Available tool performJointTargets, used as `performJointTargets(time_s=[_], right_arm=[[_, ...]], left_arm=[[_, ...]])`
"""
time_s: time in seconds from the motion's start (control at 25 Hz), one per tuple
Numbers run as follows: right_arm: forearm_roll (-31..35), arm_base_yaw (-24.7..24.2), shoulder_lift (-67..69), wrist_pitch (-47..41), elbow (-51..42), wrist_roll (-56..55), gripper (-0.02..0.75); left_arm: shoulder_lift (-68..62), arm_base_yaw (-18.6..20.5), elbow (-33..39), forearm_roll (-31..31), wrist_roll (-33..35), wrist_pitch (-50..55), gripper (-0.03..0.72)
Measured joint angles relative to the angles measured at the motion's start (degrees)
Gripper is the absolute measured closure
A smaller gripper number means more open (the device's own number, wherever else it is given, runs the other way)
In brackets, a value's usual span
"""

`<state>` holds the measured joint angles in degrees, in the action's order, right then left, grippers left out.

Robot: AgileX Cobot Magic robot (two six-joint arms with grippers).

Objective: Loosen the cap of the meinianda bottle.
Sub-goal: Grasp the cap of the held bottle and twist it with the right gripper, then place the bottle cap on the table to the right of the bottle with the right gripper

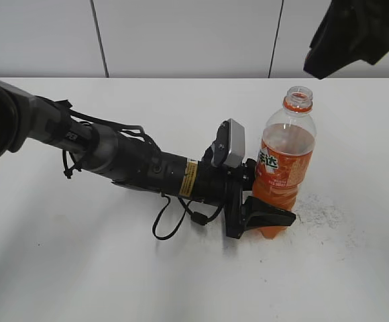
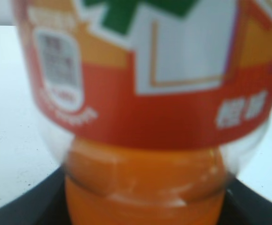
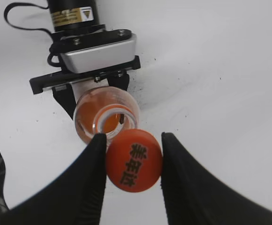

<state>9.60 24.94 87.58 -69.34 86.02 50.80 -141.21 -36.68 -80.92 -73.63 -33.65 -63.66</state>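
Note:
Next, my right gripper puts the orange cap, now held beside the bottle's open mouth, down on the white table (image 1: 353,239) next to the scuffed grey patch, away from the bottle.
The meinianda bottle (image 1: 285,157) stands upright on the white table with its mouth (image 1: 299,94) open and uncapped. My left gripper (image 1: 265,216) is shut on the bottle's lower body; the bottle's orange label fills the left wrist view (image 2: 150,93). My right gripper (image 3: 132,138) is shut on the orange cap (image 3: 133,161), held off the bottle just beside and above its open mouth (image 3: 109,119). In the exterior view the right arm (image 1: 355,33) is a dark shape at the top right, and the cap is hidden there.
The left arm (image 1: 134,164) lies low across the table from the left, with a loose black cable loop (image 1: 171,221). A scuffed grey patch (image 1: 325,215) marks the table right of the bottle. A white wall stands behind.

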Motion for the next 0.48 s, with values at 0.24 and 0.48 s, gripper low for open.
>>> performJointTargets(time_s=[0.24,0.48], right_arm=[[-0.24,-7.46,-2.02,0.49,-0.07,-20.49,0.477],[-0.79,-17.4,-5.95,3.8,-6.91,-32.08,0.477]], left_arm=[[0.0,0.0,0.0,0.0,0.0,0.04,0.2],[0.0,0.0,0.0,0.0,0.0,0.04,0.2]])
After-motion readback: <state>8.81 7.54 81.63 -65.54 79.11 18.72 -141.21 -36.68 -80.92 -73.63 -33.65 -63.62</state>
